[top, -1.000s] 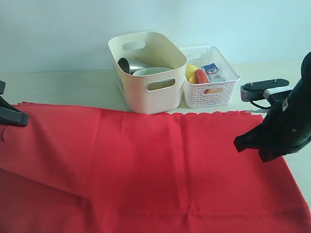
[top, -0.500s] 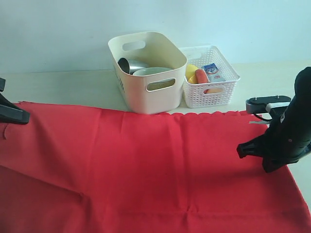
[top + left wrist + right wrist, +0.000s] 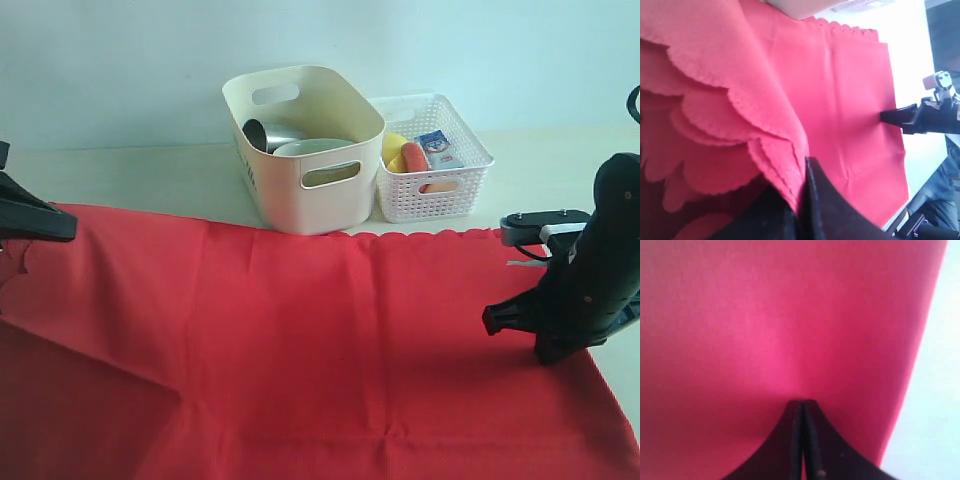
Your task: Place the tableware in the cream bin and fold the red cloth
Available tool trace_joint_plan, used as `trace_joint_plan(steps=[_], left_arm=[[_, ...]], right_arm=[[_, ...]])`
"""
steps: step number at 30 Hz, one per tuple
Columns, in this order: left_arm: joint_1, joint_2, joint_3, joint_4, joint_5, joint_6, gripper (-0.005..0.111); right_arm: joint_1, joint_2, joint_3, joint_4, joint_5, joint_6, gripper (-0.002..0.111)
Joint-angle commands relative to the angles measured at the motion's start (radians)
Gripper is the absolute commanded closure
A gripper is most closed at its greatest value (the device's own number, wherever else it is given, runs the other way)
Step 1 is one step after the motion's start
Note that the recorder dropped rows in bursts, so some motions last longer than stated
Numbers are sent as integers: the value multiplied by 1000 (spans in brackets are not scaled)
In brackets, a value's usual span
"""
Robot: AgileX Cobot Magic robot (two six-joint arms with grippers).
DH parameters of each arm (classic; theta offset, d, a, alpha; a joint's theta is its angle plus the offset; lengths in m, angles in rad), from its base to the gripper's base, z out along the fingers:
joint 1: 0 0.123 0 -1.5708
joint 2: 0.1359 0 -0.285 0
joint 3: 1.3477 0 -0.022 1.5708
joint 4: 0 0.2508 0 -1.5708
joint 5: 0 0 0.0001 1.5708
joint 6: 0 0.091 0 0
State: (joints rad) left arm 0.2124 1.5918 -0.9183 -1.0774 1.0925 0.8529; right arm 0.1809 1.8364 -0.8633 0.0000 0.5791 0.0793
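Observation:
I will let go of the scalloped edge with my left gripper on the flat red fabric [image 3: 525, 358] [image 3: 890, 129] by the ends of my right gripper's fingers.
The red cloth [image 3: 320, 340] lies spread over the table front, its left edge lifted and bunched. My left gripper [image 3: 62, 228] at the far left is shut on that scalloped edge [image 3: 765, 145], with the folds pinched at the tips of my left gripper [image 3: 802, 167]. My right gripper [image 3: 490, 320] is low over the cloth's right part, shut, with its tips [image 3: 802, 403] touching flat red fabric [image 3: 790, 315]. The cream bin [image 3: 300, 195] stands behind the cloth and holds the steel cup [image 3: 262, 135] and the pale bowl [image 3: 312, 147]. The other tableware is hidden.
A white lattice basket [image 3: 440, 195] with food items stands right next to the cream bin. Bare pale table [image 3: 140, 175] shows behind the cloth at left and along its right edge [image 3: 615, 365]. A blue-white wall rises behind.
My right gripper has come down and slightly back onto the cloth's right part. My left gripper has shifted right, lifting the cloth's left edge so its scallops show.

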Motion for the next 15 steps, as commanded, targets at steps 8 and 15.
trace_joint_plan(steps=[8, 15], left_arm=[[-172, -11, -83, -65, 85, 17, 107], [-285, -11, -166, -88, 96, -27, 107]], right_arm=[[-6, 12, -5, 5, -11, 1, 108], [-6, 12, -5, 14, -11, 1, 108]])
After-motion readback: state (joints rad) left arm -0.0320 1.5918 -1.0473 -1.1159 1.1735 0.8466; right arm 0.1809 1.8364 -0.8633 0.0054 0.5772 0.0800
